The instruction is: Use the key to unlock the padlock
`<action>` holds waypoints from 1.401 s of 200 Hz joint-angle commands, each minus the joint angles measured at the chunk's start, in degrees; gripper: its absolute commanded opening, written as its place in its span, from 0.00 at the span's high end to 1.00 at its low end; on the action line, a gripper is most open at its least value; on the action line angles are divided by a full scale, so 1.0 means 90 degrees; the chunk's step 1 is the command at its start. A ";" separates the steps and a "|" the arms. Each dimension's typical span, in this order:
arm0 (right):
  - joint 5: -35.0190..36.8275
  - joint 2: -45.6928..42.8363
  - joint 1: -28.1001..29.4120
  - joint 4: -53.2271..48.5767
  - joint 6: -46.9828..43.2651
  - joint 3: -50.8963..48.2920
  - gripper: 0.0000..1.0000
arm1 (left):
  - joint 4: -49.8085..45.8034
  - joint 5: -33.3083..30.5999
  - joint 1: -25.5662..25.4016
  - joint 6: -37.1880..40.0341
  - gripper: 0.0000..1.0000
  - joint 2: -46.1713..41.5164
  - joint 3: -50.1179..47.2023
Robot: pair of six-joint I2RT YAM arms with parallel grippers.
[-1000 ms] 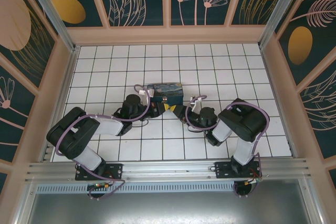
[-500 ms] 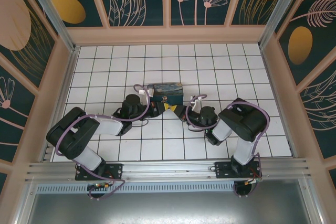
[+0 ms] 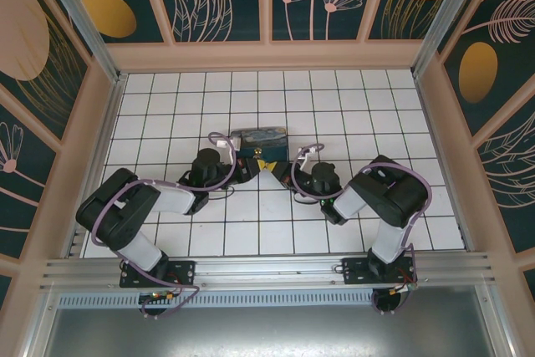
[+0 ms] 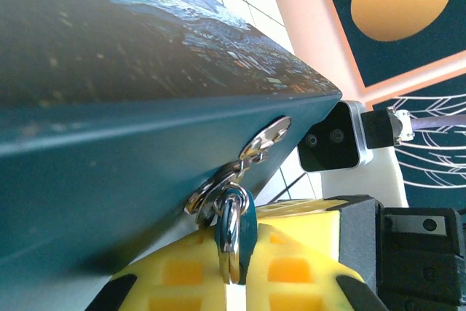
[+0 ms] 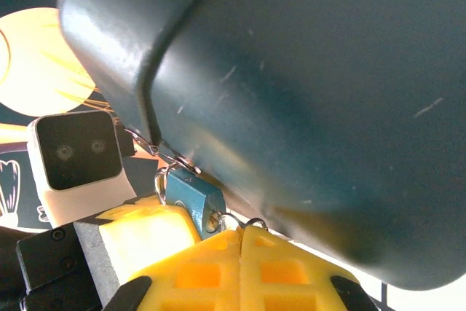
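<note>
Next, I open my right gripper, roll it back and take the key (image 5: 231, 219) again, because the front of the box tips up while that gripper is rolled far over on the key.
The small blue-teal padlock (image 4: 245, 218) hangs by its silvery shackle from the hasp (image 4: 269, 133) on the front of the painted blue box (image 3: 260, 140). My left gripper (image 4: 234, 276) is shut on the padlock from below, its yellow fingers (image 4: 182, 274) pressing both sides. In the right wrist view the padlock (image 5: 191, 196) shows its keyhole end. The key (image 5: 234, 221), a thin metal piece, runs from that keyhole into my right gripper (image 5: 240, 244), which is shut on it. Seen from above, the left gripper (image 3: 255, 165) and right gripper (image 3: 278, 170) meet just in front of the box.
The box stands on the white tiled floor (image 3: 351, 114) near the middle, with peach walls around. Each wrist sees the other's white camera (image 4: 331, 138), (image 5: 76, 154) very close. Open tiles lie behind and to both sides of the box.
My right gripper has closed on the key. Both grippers and the box have shifted slightly away from the arm bases, and the right arm has come in to the left.
</note>
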 commanded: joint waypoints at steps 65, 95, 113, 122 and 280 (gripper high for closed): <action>-0.0497 -0.0267 0.0060 0.0916 -0.0101 0.0047 0.94 | -0.0037 0.0155 -0.0204 0.0008 1.00 0.0059 -0.0089; -0.0390 -0.0412 0.0046 0.0691 -0.0190 -0.0174 0.81 | -0.0206 -0.0066 -0.0168 -0.0162 1.00 0.0004 -0.0083; -0.0370 -0.0514 0.0031 0.0665 -0.0203 -0.0355 0.68 | -0.0249 -0.0135 -0.0129 -0.0314 1.00 -0.0015 -0.0074; -0.0346 -0.0602 0.0036 0.0593 -0.0212 -0.0465 0.57 | -0.0282 -0.0145 -0.0100 -0.0365 1.00 -0.0025 -0.0060; 0.5052 -0.2596 0.1851 -0.6727 -0.4907 0.0737 0.41 | -0.1032 0.0168 -0.0029 -0.0535 1.00 -0.0130 0.0329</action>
